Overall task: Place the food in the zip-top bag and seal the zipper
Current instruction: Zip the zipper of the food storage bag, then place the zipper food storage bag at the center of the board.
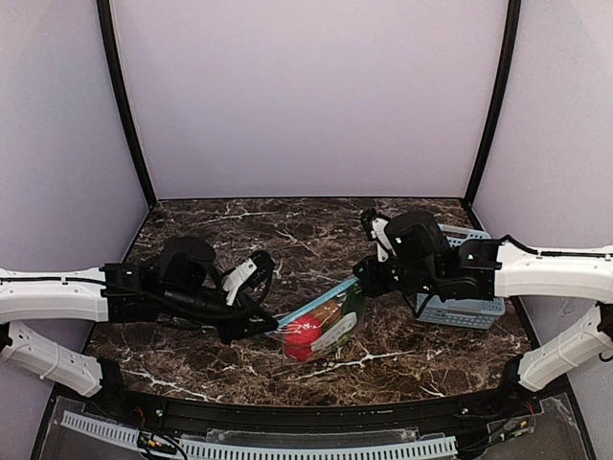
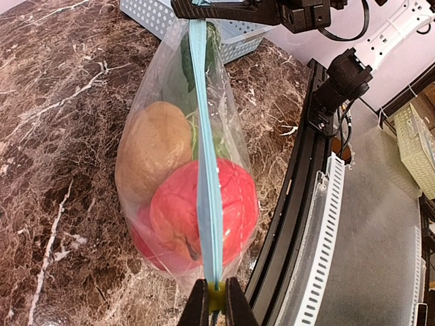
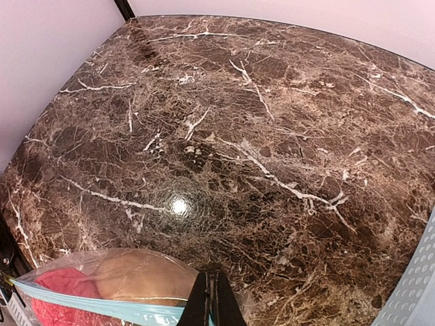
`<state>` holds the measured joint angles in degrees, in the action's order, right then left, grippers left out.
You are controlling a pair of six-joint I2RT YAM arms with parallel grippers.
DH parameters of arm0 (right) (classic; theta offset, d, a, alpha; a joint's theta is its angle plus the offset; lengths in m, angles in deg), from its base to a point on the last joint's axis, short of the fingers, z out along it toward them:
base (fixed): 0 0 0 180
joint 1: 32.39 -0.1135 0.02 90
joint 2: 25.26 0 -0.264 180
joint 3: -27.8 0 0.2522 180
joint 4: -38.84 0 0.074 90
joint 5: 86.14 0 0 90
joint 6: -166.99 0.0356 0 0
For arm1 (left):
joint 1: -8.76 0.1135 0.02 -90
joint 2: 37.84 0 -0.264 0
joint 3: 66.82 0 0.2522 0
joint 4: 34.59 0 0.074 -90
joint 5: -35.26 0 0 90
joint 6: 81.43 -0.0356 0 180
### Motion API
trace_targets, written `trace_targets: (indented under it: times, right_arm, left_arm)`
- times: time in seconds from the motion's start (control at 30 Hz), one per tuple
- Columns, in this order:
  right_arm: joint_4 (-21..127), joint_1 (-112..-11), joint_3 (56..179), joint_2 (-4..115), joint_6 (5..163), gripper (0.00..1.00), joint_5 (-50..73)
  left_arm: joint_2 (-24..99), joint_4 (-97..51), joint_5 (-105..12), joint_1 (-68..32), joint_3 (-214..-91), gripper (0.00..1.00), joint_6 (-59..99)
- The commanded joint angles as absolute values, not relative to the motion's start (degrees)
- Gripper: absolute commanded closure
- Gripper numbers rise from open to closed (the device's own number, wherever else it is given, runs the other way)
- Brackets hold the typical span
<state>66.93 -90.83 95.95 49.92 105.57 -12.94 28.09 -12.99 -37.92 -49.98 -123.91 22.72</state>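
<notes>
My left gripper is to act on the zip-top bag next. It will let go of the bag, now hanging just above the table, on the dark marble table [image 2: 190, 125] beside the light-blue basket.
The zip-top bag [image 1: 326, 331] hangs stretched between my two grippers just above the table. Through the clear plastic in the left wrist view I see the food: a red round fruit [image 2: 234, 204], a brown-orange oval one [image 2: 155, 153] and some green [image 2: 185, 64] at the far end. The zipper [image 2: 204, 149] runs straight as one teal-blue strip, and its two sides seem pressed together. My left gripper [image 2: 216, 299] is shut on its near end, with a small yellow-green piece between the fingers. The right gripper [image 3: 212, 302] is shut on the other end of the zipper [image 3: 102, 309].
A light-blue plastic basket [image 1: 462, 311] stands on the dark marble table [image 1: 287, 230] at the right, just behind my right arm. A black rail [image 2: 292, 204] and a white perforated strip [image 2: 319, 258] run along the near table edge beside the bag.
</notes>
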Motion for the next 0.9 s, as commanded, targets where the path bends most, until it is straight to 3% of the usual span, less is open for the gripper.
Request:
trace_targets:
  times: [0.0, 0.4, 0.87]
  right_arm:
    - [68.2, -89.0, 97.4, 49.5, 105.6, 1.00, -18.5]
    - [68.7, -88.9, 97.1, 48.5, 106.1, 1.00, -18.2]
    - [73.3, -89.0, 98.3, 45.2, 106.4, 1.00, -10.0]
  left_arm:
    - [26.0, -7.5, -37.2, -50.0, -122.7, 0.99, 22.0]
    - [23.5, -5.2, -38.5, -50.0, -122.1, 0.99, 21.8]
    - [27.7, -10.7, -32.1, -50.0, -123.4, 0.99, 27.4]
